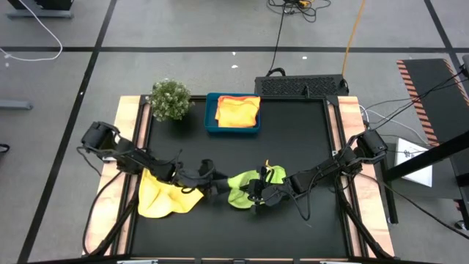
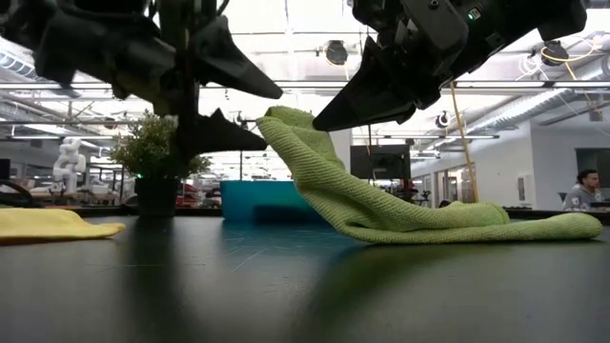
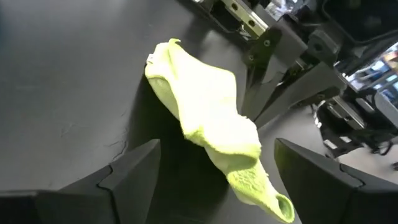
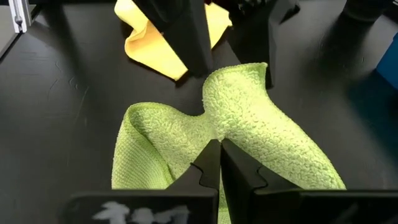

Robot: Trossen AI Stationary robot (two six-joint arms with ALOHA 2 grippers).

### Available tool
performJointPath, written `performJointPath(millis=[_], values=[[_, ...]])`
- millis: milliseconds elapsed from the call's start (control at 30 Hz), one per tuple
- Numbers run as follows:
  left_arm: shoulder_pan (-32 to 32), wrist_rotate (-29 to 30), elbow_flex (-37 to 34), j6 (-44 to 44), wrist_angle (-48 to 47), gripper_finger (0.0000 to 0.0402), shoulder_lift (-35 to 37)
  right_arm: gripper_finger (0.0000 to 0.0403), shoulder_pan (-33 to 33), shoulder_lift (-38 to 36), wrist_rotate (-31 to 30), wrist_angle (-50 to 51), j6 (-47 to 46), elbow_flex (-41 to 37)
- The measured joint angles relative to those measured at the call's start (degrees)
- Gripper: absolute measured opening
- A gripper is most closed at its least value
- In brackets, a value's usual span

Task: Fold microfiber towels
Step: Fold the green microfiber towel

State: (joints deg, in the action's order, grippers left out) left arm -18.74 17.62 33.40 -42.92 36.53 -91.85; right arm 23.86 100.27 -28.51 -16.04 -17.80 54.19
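Observation:
My left gripper will back off, turn its wrist and pinch the towel's far corner (image 4: 256,72), because the lime towel's raised end slants through its open fingers.
A lime green microfiber towel (image 1: 245,187) lies bunched at the table's middle near side, one end raised (image 2: 286,119). My right gripper (image 4: 219,146) is shut on it. My left gripper (image 3: 217,144) is open, its fingers (image 2: 233,133) standing on either side of the raised end; whether they touch it I cannot tell. A yellow towel (image 1: 165,196) lies crumpled on the table under the left arm. Orange-yellow towels (image 1: 238,111) lie in the blue tray (image 1: 211,117). My right gripper pinches a bunched fold of the lime towel (image 4: 214,127) between its two shut fingers, short of the raised end. The fingers come slanting down from the table's right. The pinched part is lifted, a flap (image 4: 245,81) stands beyond the fingertips, and the rest (image 2: 477,224) lies on the table.
A small green bushy plant (image 1: 170,99) stands at the far left beside the blue tray. Bare black tabletop (image 1: 308,139) lies between the tray and the arms and along the near edge. A person (image 2: 583,191) sits in the room beyond.

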Motion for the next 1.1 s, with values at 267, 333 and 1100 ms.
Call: performJointPath(millis=[267, 333, 1100], values=[[1.91, -1.62, -0.06, -0.74, 6.1, 0.0308, -3.35, 0.0, 0.02, 0.0, 0.0, -0.01, 0.07, 0.0], [2.21, -2.25, -0.06, -0.59, 7.29, 0.03, -3.44, 0.0, 0.02, 0.0, 0.0, -0.01, 0.05, 0.0], [2.59, -5.77, -0.04, 0.47, 6.96, 0.0176, -3.42, 0.0, 0.02, 0.0, 0.02, 0.03, 0.09, 0.0]])
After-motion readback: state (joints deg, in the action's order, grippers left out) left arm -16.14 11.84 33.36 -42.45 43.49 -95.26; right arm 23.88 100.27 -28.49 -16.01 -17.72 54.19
